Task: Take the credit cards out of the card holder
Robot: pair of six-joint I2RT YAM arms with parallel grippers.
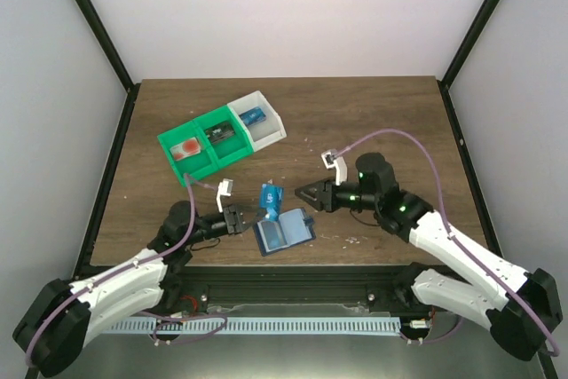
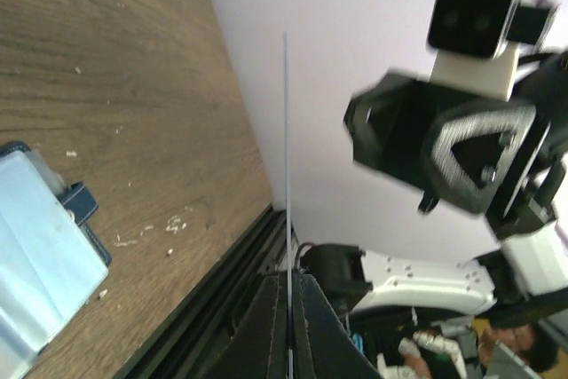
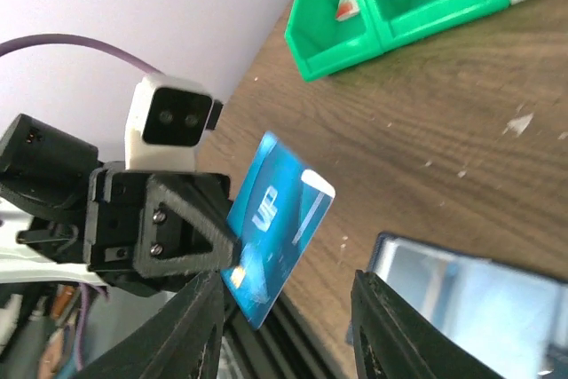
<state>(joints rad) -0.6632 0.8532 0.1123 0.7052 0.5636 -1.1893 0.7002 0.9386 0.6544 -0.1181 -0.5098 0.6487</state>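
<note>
The blue card sits crooked in my left gripper, held by a lower corner, so next my right gripper takes the card's far end (image 3: 297,177) before my left gripper grips it again.
The card holder (image 1: 284,231) lies open on the table near the front edge, navy outside and pale grey-blue inside. It also shows in the left wrist view (image 2: 40,264) and the right wrist view (image 3: 475,303). My left gripper (image 1: 251,217) is shut on a blue credit card (image 1: 269,199) marked VIP (image 3: 280,224), held upright above the back left edge of the holder. In the left wrist view the card (image 2: 287,175) shows edge-on between the shut fingers (image 2: 266,330). My right gripper (image 1: 306,194) is open and empty, pointing at the card from the right, its fingers (image 3: 191,335) apart.
A green tray (image 1: 209,159) with two compartments holds a red-and-white card (image 1: 188,149) and a dark card (image 1: 217,134). A white tray (image 1: 269,133) joined to it holds a blue card (image 1: 253,115). Both stand at the back left. Black frame posts edge the table.
</note>
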